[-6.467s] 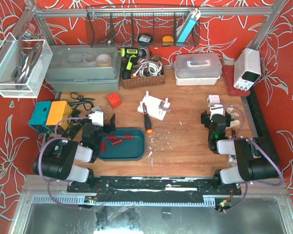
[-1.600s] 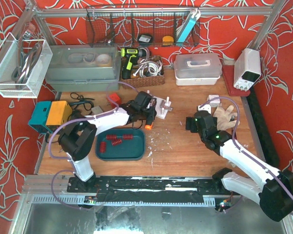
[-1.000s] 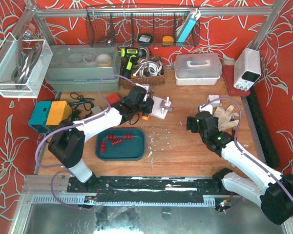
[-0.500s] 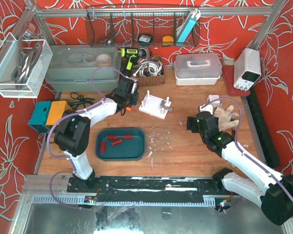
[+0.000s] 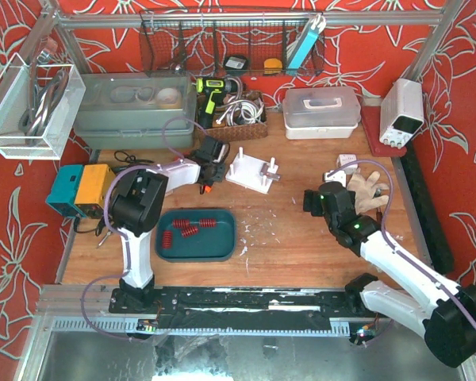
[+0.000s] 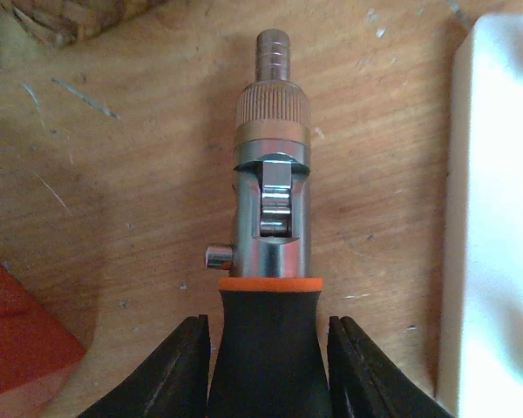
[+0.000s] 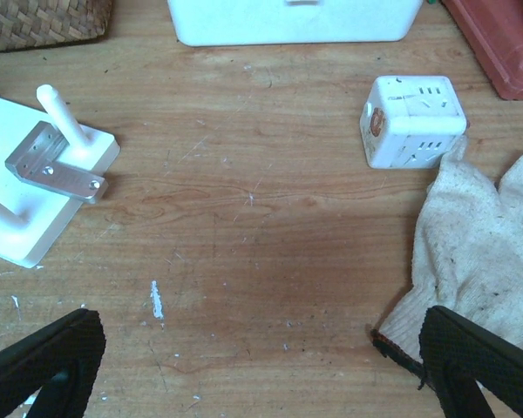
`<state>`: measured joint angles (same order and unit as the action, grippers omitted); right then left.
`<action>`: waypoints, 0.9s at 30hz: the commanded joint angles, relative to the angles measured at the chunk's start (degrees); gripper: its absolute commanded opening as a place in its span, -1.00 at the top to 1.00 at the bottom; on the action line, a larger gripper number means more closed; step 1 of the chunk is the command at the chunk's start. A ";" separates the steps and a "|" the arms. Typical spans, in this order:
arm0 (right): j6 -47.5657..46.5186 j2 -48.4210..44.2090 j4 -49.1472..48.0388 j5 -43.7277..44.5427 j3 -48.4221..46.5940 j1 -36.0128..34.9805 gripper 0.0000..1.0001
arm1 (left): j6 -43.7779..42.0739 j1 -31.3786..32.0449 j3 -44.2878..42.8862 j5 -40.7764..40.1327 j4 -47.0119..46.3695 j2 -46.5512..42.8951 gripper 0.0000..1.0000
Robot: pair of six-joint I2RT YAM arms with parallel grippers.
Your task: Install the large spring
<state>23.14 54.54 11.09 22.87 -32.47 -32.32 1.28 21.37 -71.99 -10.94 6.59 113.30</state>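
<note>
My right gripper will grab the outer end (image 5: 277, 177) (image 7: 91, 185) of the metal bracket, where it sticks out beyond the edge of the white fixture.
Several red springs (image 5: 189, 229) lie in the teal tray (image 5: 222, 244); I cannot tell which is the large spring. The white fixture (image 5: 252, 172) with upright pegs stands behind the tray, and it also shows in the right wrist view as the white fixture (image 7: 35, 196) with a metal bracket (image 7: 57, 165). Just left of the fixture, my left gripper (image 5: 209, 167) (image 6: 270, 326) is shut on the black handle of a screwdriver (image 6: 270, 252) with an orange ring and a steel head. My right gripper (image 5: 316, 198) (image 7: 261, 348) hangs open over bare wood, with nothing between its fingers.
A red block (image 6: 17, 340) lies close to the left of the screwdriver. A white power cube (image 7: 414, 117) and a cloth glove (image 7: 484, 235) lie to the right of my right gripper. Along the back stand a wicker basket (image 5: 232, 119), a white case (image 5: 321, 111) and a grey bin (image 5: 135, 111).
My left gripper has carried the screwdriver leftwards and back, away from the front of the white fixture. The right arm has moved and stayed open.
</note>
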 commanded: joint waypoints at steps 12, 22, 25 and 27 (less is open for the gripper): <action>-0.56 -4.41 -4.00 -2.29 3.16 -0.48 -0.98 | 5.04 -0.29 -1.94 -0.30 2.20 -7.82 -0.36; -4.74 1.25 -7.35 -11.37 1.59 -0.38 -0.87 | 14.36 2.94 14.58 14.89 -7.63 -29.50 -1.00; -8.57 6.46 -4.17 -12.63 -3.45 -0.37 -0.78 | 16.15 4.96 21.03 18.66 -12.26 -35.96 -1.00; -11.91 9.36 -2.96 -12.75 -6.27 -0.38 -0.75 | 17.73 5.94 25.84 21.33 -15.84 -40.90 -1.00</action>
<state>17.63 59.99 6.15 12.71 -32.86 -32.32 14.79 25.56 -53.10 2.98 -2.33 79.02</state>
